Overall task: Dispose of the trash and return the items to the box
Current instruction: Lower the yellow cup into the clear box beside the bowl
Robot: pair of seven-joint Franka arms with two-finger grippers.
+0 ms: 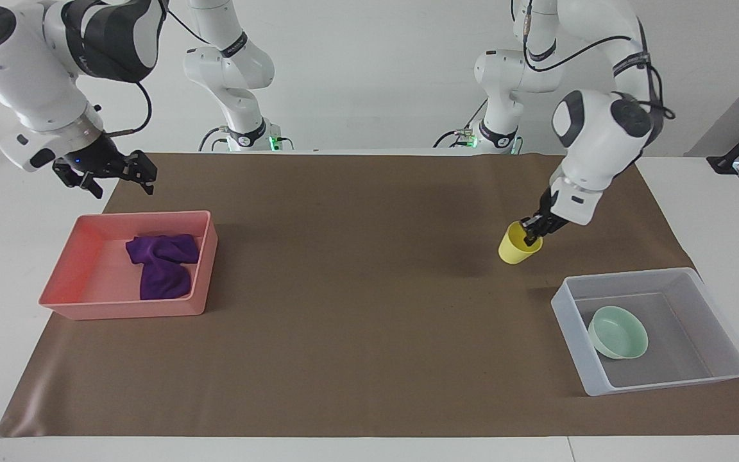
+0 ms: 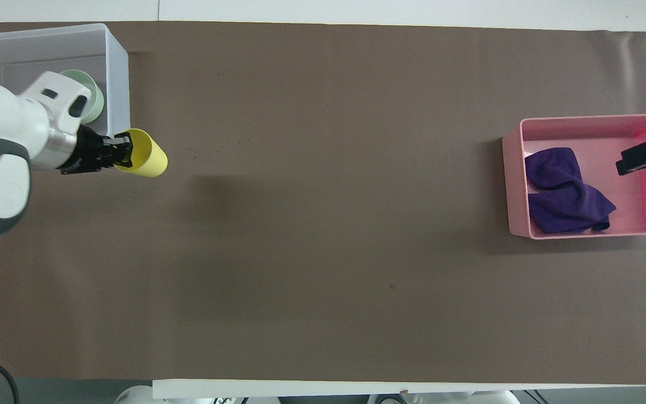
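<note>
Next, the left gripper releases the yellow cup across the rim of the mint-green bowl [image 2: 59, 93] in the translucent bin.
My left gripper [image 1: 532, 236] is shut on the rim of the yellow cup [image 1: 514, 247] and holds it tilted in the air over the brown mat, close to the translucent bin [image 1: 626, 274]. In the overhead view the cup [image 2: 143, 160] hangs at the bin's corner [image 2: 118, 73]. The mint-green bowl [image 1: 618, 332] lies in the bin; in the overhead view the left arm covers part of the bowl [image 2: 94, 101]. The purple cloth [image 1: 161, 266] lies crumpled in the pink tray [image 1: 119, 308]. My right gripper [image 1: 105, 174] is open and empty, raised above the tray; it also shows in the overhead view [image 2: 645, 157].
The brown mat [image 1: 356, 321] covers most of the table. The pink tray [image 2: 581, 120] stands at the right arm's end and the bin at the left arm's end, with bare mat between them.
</note>
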